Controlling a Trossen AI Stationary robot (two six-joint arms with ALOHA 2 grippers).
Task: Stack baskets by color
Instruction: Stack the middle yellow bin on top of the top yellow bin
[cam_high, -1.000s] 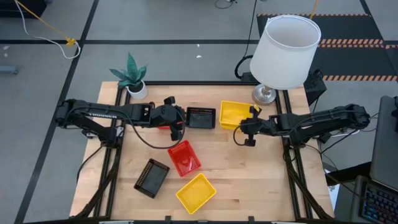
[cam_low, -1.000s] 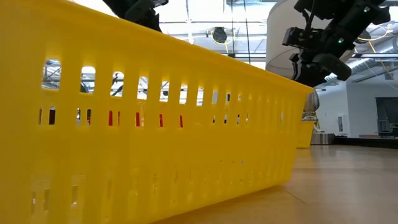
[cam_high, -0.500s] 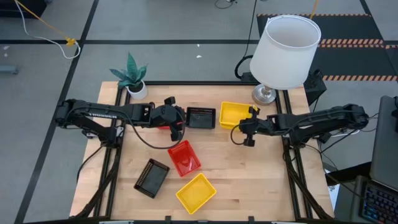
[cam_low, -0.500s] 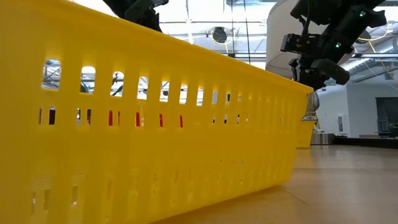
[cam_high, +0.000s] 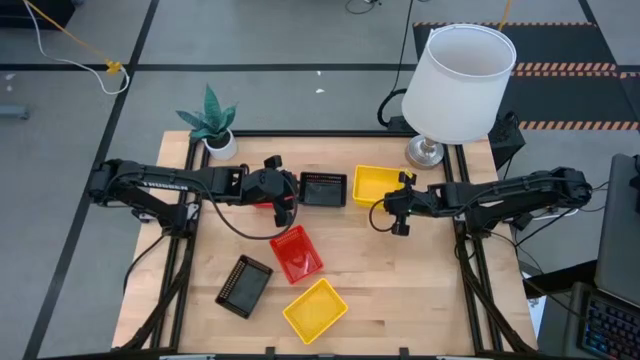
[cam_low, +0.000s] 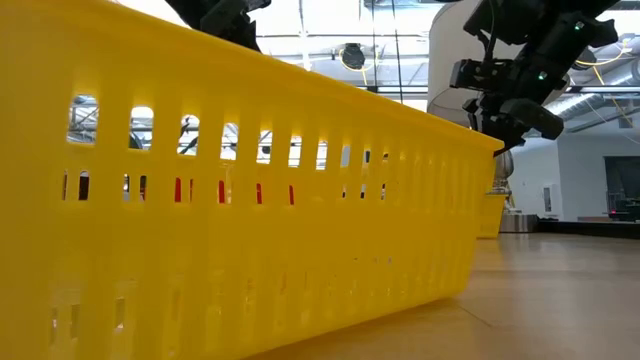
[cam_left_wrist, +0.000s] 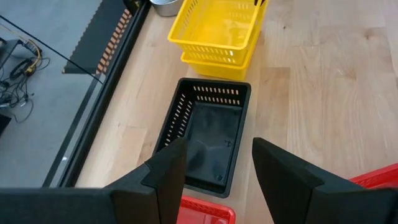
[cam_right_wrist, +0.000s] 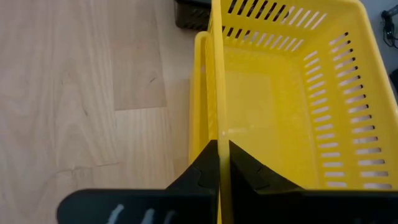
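The upper yellow basket is still held over the lower one, so next the right gripper lowers it in, releases it and grabs its side nearer the black basket (cam_right_wrist: 217, 59).
One yellow basket is held above another at the far right of the table; my right gripper (cam_right_wrist: 222, 155) is shut on the upper one (cam_left_wrist: 217, 25), and the lower one (cam_left_wrist: 214, 64) rests on the table. A black basket (cam_left_wrist: 208, 140) lies left of them, with my left gripper (cam_left_wrist: 217, 163) open above its near end. Below that gripper a red basket's rim (cam_left_wrist: 205, 210) shows. A second red basket (cam_high: 296, 253), another black one (cam_high: 244, 285) and a third yellow one (cam_high: 315, 309) lie apart nearer the front edge. My right gripper pinches the upper yellow basket's near side wall (cam_right_wrist: 221, 118) at its right end, one finger inside and one outside. The fingers slant down from the table's right and lie along the wall. The basket is held over the lower yellow basket (cam_right_wrist: 199, 93), its rim standing above that one's.
A white lamp (cam_high: 460, 85) stands at the far right corner and a potted plant (cam_high: 212, 125) at the far left. The front yellow basket (cam_low: 250, 200) fills most of the low view. Bare wood (cam_high: 400, 280) lies at the near right.
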